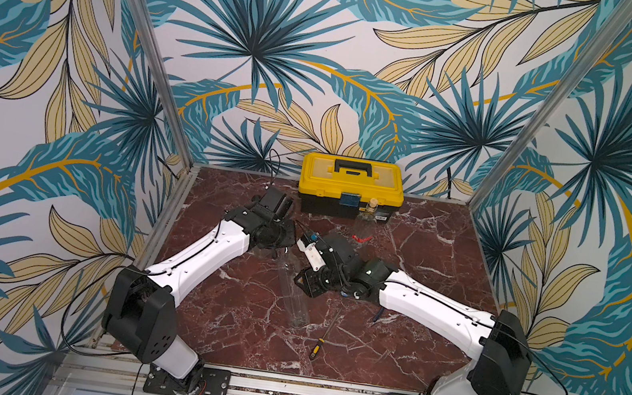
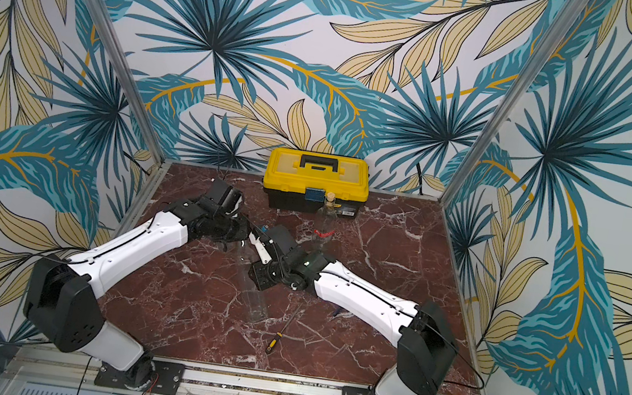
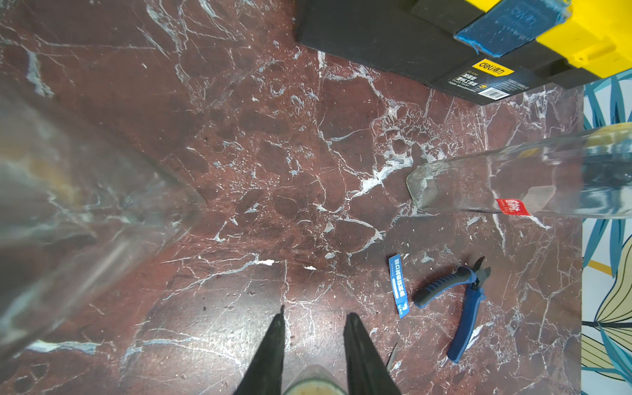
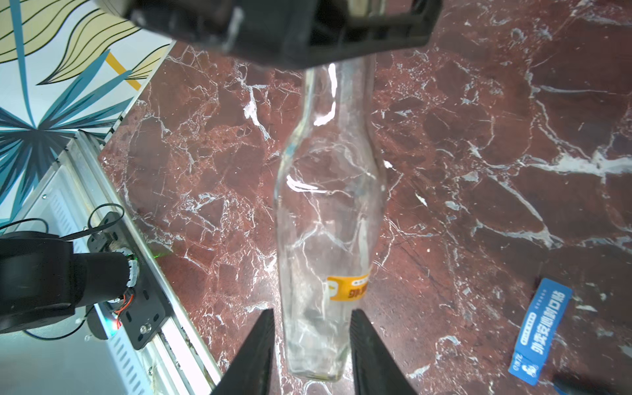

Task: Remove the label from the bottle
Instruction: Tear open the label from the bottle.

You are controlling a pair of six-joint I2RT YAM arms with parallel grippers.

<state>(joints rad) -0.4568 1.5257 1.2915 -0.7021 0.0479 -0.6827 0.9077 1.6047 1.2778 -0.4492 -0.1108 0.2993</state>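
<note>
I can see my right gripper's open fingers just short of the bottle, near the orange label, so I will pinch the label's edge (image 4: 331,288) with it and peel the label away.
A clear glass bottle (image 4: 328,205) slants over the marble table (image 1: 246,323) and shows in both top views (image 2: 254,295). It carries a small orange label (image 4: 347,289) low on its body. My left gripper (image 3: 314,316) is shut on the bottle's neck, and the corked mouth (image 3: 314,386) sits between its fingers. My right gripper (image 4: 313,319) is open. Its jaws stand just short of the bottle, not around its base.
A loose blue label strip (image 4: 540,328) and blue cutters (image 3: 461,297) lie on the table. A second corked bottle (image 1: 365,222) with a red tag (image 3: 512,207) stands before the yellow toolbox (image 1: 352,178). A screwdriver (image 1: 321,342) lies near the front.
</note>
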